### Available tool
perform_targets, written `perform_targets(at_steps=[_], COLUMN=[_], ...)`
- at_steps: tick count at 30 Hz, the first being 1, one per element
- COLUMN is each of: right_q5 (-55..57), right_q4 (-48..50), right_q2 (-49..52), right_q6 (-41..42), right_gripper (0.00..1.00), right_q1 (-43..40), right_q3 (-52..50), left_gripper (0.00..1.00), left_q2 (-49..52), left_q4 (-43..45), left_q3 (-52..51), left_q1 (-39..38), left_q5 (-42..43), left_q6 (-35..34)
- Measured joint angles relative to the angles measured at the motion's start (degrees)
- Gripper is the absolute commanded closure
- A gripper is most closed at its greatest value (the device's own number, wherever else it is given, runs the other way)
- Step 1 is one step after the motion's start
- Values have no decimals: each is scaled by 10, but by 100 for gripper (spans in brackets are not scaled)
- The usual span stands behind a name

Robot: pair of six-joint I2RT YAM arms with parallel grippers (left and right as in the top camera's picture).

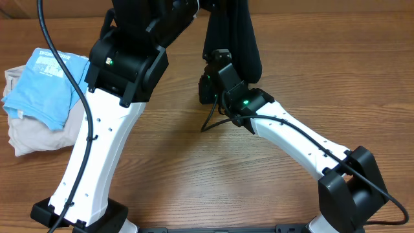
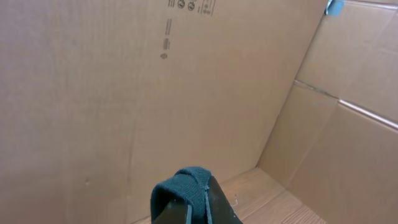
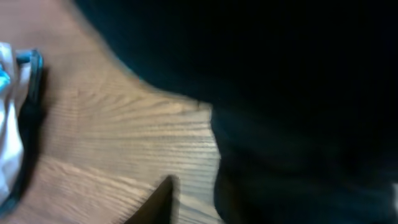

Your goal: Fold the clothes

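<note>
My right gripper should grab its lower end [image 1: 206, 92], as the dark knit garment hangs bunched from my left gripper, and pull the garment wide before putting it down.
A dark knit garment [image 1: 233, 39] hangs down from the top middle of the overhead view to the table. My left gripper [image 2: 198, 202] is raised high and shut on a fold of this garment [image 2: 183, 183]; in the overhead view the gripper itself is cut off by the top edge. My right gripper [image 1: 217, 71] is low at the garment's left edge. In the right wrist view the garment [image 3: 298, 106] fills the right side, blurred. One finger [image 3: 158, 199] shows apart from the cloth and the other is hidden in the dark, so the jaws look open.
A pile of clothes lies at the table's left: a light blue shirt [image 1: 45, 81] on top of a beige garment [image 1: 32, 133]. Cardboard walls [image 2: 186, 81] stand behind the wooden table [image 1: 194, 168]. The two arm bases stand at the front edge.
</note>
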Motion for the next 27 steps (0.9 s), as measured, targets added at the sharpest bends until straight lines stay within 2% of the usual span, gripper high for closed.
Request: perform_targets(at_steps=[1,5,8,16,27], right_q5=[3,23,49,77,13], right_q4=[0,-11,-26,13,54], right_q2=[0,0,0,0,0], right_q6=[7,15,29,49,54], right_gripper=[96,96,68,55,53], right_q1=[0,0,0,0,0], right_q3=[0,0,0,-1,-1], left_gripper=[96,96,96,96,96], left_q2=[0,0,0,0,0], left_q4=[-3,-14,-15,-3,3], left_q3=[0,0,0,2,8], left_q1=[0,0,0,0,0], left_q5=[-4,-19,-25,-28,-28], left_q6=[2,10,17,19,19])
